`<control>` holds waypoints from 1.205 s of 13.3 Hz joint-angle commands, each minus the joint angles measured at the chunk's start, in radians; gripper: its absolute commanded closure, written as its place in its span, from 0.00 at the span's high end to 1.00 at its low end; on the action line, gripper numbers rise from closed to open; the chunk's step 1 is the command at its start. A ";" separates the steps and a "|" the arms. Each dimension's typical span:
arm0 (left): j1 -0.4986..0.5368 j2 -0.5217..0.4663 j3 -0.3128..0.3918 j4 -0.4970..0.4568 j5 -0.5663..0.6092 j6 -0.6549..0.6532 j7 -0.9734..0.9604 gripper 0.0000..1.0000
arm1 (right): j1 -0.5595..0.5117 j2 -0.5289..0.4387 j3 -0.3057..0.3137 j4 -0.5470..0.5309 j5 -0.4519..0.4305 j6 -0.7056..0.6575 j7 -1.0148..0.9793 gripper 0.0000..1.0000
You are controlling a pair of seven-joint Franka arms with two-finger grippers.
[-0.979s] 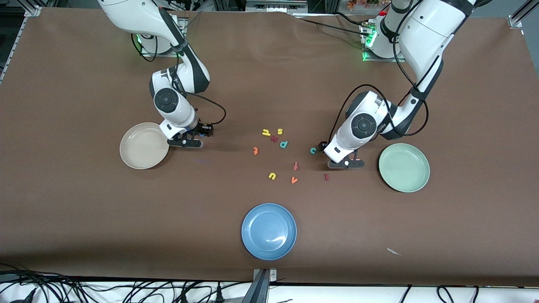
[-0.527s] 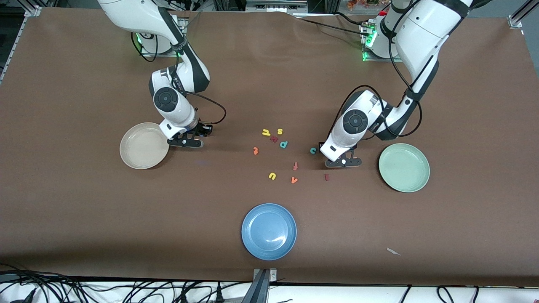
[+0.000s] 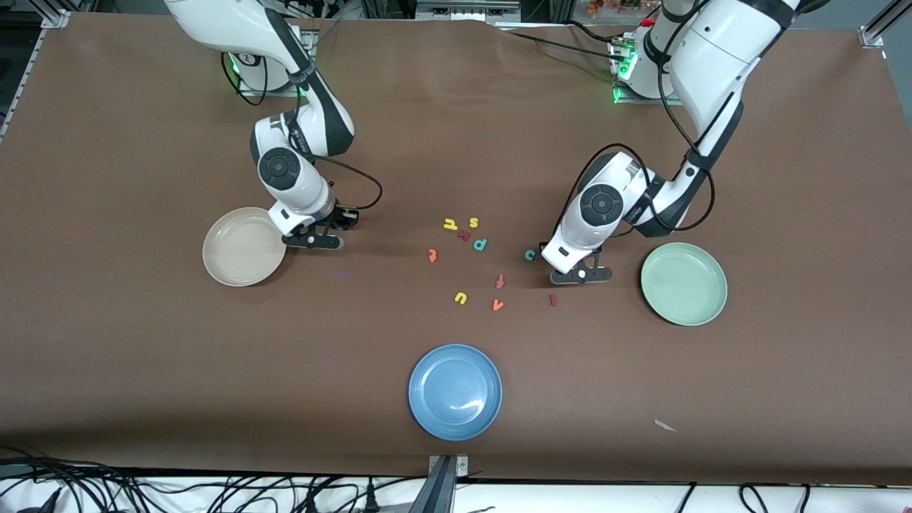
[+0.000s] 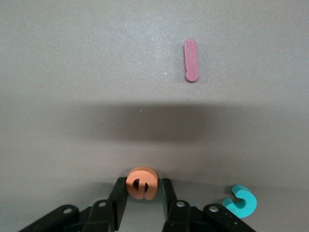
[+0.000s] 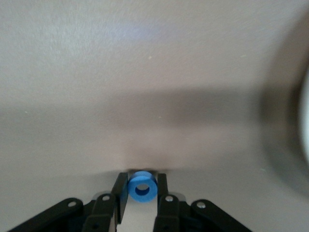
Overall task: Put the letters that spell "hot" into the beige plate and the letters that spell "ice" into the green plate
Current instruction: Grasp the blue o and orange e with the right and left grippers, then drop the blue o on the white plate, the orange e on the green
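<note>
The robot's left gripper needs to release the orange "e" on the green plate's side [image 3: 659,289] that faces the dark red "i".
My left gripper [image 3: 581,276] is low at the table, shut on the orange "e" [image 4: 142,183], which stands on edge between the fingers. The teal "c" [image 3: 529,254] lies beside it and the dark red "i" [image 3: 553,300] lies a little nearer the front camera. The green plate [image 3: 683,283] sits toward the left arm's end. My right gripper [image 3: 313,241] is low beside the beige plate [image 3: 244,246], shut on the blue "o" [image 5: 142,187]. The yellow "h" [image 3: 449,224] and orange "t" [image 3: 432,255] lie mid-table.
Other loose letters lie mid-table: a yellow "s" [image 3: 473,222], a teal "p" [image 3: 480,244], a reddish "f" [image 3: 500,281], a yellow "u" [image 3: 460,298] and an orange "v" [image 3: 497,305]. A blue plate [image 3: 454,391] sits near the front edge.
Both grippers have closed, the left on the orange "e" and the right on the blue "o". The left hand shifted slightly toward the teal "c".
</note>
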 commanded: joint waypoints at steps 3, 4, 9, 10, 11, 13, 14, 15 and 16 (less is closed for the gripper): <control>0.002 0.009 0.005 -0.002 0.041 0.006 -0.027 0.28 | -0.004 -0.104 -0.143 0.108 -0.003 -0.308 -0.075 0.19; 0.002 0.007 0.005 -0.002 0.041 0.006 -0.025 0.27 | -0.004 -0.104 -0.192 0.112 -0.003 -0.321 -0.141 0.19; 0.023 -0.034 0.005 0.025 0.040 -0.047 -0.008 0.23 | -0.015 -0.009 -0.363 0.103 -0.003 -0.287 -0.368 0.19; 0.041 -0.049 0.004 0.046 0.030 -0.090 0.027 0.22 | -0.016 0.012 -0.387 0.102 -0.003 -0.261 -0.407 0.19; 0.058 -0.066 0.002 0.060 0.024 -0.139 0.074 0.22 | -0.016 0.040 -0.403 0.102 -0.003 -0.238 -0.436 0.19; 0.113 -0.100 0.002 0.068 0.012 -0.184 0.172 0.22 | -0.039 0.058 -0.411 0.097 -0.001 -0.210 -0.486 0.19; 0.142 -0.111 0.002 0.068 0.006 -0.196 0.235 0.22 | -0.050 0.064 -0.411 0.096 0.003 -0.204 -0.497 0.22; 0.172 -0.123 0.002 0.068 0.006 -0.219 0.295 0.22 | -0.050 0.065 -0.411 0.096 0.005 -0.194 -0.499 0.43; 0.202 -0.129 0.004 0.068 0.006 -0.225 0.352 0.22 | -0.050 0.061 -0.411 0.094 0.006 -0.197 -0.496 0.74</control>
